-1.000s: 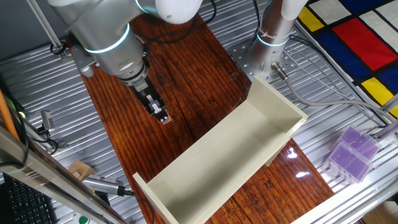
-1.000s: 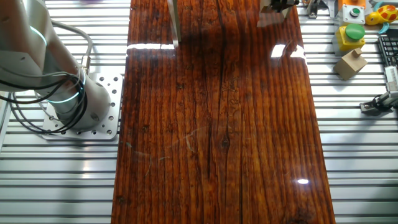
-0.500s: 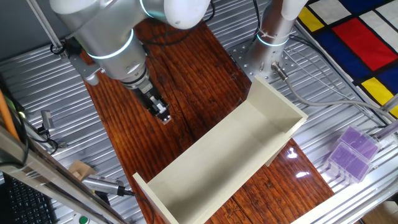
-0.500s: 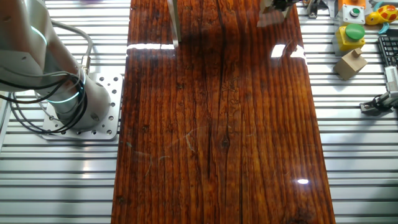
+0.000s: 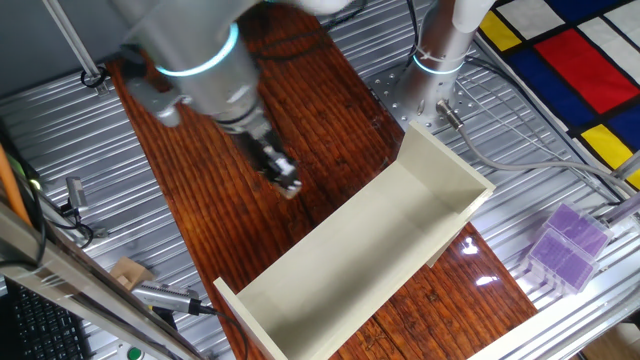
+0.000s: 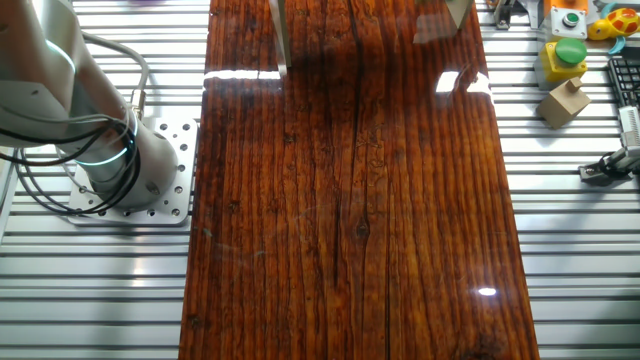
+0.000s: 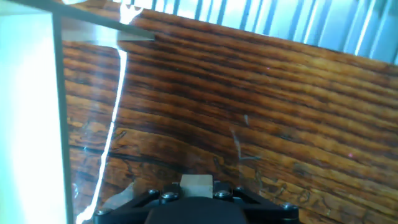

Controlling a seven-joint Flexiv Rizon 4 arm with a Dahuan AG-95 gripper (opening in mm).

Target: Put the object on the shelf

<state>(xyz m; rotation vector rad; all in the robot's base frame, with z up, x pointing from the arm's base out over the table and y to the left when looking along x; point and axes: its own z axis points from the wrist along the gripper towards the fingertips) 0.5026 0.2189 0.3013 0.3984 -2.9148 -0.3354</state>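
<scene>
Next, my gripper puts the tan wooden cube down on the cream-white shelf, midway (image 5: 335,228) along the long edge closest to my gripper, and lets go.
My gripper (image 5: 288,186) hangs over the dark wooden tabletop, just left of the long cream-white shelf (image 5: 370,250), which lies diagonally across the table with its open side up. In the hand view the gripper (image 7: 196,185) is shut on the tiny light tan wooden cube (image 7: 196,182), which sits between the black jaws at the bottom edge. The shelf's white wall (image 7: 31,112) fills the left side of that view. In the other fixed view only the shelf's end edges (image 6: 281,40) show at the top; the gripper is out of it.
A purple translucent box (image 5: 567,245) sits at the right on the metal slats. A larger pale wood block (image 6: 565,100), a yellow-and-green button box (image 6: 565,55) and tools lie beside the table. The robot base (image 6: 120,160) stands at its side.
The arm has swung right and slightly up toward the shelf, carrying the cube. The gripper has left the top edge of the other fixed view.
</scene>
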